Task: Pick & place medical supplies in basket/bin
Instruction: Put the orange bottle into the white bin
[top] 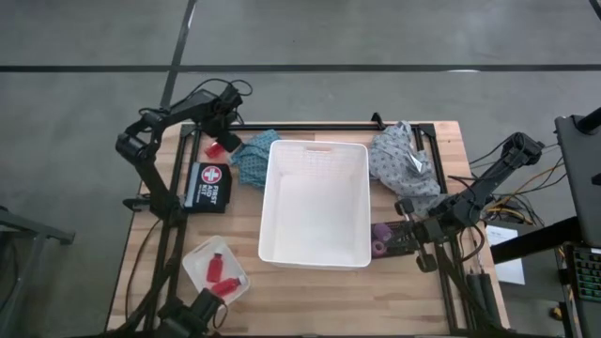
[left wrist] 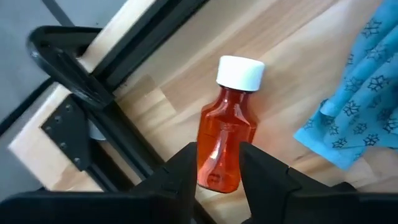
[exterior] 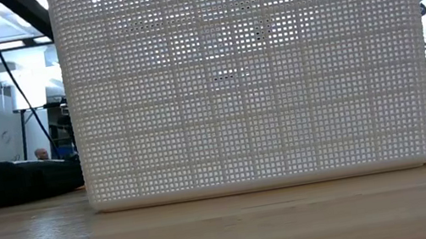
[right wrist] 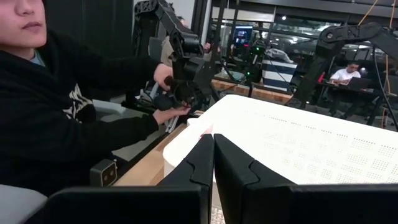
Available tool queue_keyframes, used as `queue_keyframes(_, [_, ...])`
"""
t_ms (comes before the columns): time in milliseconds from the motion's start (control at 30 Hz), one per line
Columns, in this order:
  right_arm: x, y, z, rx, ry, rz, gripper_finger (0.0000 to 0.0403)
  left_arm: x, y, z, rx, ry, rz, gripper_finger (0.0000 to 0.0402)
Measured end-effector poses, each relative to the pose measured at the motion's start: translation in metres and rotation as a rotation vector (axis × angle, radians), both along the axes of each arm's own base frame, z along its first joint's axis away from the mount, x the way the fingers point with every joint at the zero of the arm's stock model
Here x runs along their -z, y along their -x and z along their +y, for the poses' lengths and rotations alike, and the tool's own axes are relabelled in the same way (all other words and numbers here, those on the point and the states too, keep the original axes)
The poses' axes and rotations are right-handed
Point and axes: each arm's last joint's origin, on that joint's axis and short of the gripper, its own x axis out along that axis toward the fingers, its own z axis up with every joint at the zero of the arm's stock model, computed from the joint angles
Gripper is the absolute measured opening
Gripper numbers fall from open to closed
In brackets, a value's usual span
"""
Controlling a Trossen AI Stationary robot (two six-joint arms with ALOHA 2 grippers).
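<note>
Left fingers sit near the red bottle's base; they should open wider, lower and grip just below its white cap (left wrist: 234,97).
A small red bottle (left wrist: 227,134) with a white cap is on its side at the table's far left corner, beside the teal patterned cloth (top: 252,155). My left gripper (left wrist: 219,158) reaches down over it (top: 223,141) and is open above it, not yet gripping it. The large white basket (top: 266,202) stands in the middle of the table and fills the low view (exterior: 244,72). A grey patterned cloth (top: 404,160) lies at its far right, and purple rolls (top: 382,239) at its near right. My right gripper (right wrist: 213,155) waits shut at the basket's right side (top: 406,207), holding nothing. My left gripper hovers open over the red bottle's lower body, near its base (left wrist: 217,171), not holding it. The fingers come from above, slanting down, and lie across the bottle. The bottle is level with its cap pointing away from the fingers. Whether it is off the wood I cannot tell.
A black first-aid pouch (top: 208,185) lies left of the basket. A small translucent tray (top: 202,255) with red bottles sits at the near left. A black frame rail (left wrist: 74,81) runs close by the bottle. A person (right wrist: 50,93) sits beyond the table's near side.
</note>
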Motion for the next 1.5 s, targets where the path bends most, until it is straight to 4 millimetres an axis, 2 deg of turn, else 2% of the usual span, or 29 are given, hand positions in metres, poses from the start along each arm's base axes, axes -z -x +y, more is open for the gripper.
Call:
queue_keyframes(233, [0.0,0.0,0.0,0.0,0.0,0.001,0.0008,0.012,-0.005,0.004,0.01,0.04,-0.052,0.012])
queue_keyframes(367, [0.0,0.0,0.0,0.0,0.0,0.0,0.0008,0.02,-0.006,0.006,0.028,0.075,-0.048,0.0137])
queue_keyframes(767, [0.0,0.0,0.0,0.0,0.0,0.0,0.0008,0.014,-0.003,0.02,0.057,0.054,-0.103,0.0279])
queue_keyframes(967, [0.0,0.0,0.0,0.0,0.0,0.0,0.0008,0.023,-0.004,0.022,0.071,0.088,-0.087,0.0326])
queue_keyframes(1267, [0.0,0.0,0.0,0.0,0.0,0.0,0.0008,0.043,-0.008,0.028,0.084,0.141,-0.054,0.0332])
queue_keyframes(1500, [0.0,0.0,0.0,0.0,0.0,0.001,0.0008,0.043,-0.007,0.029,0.079,0.144,-0.053,0.031])
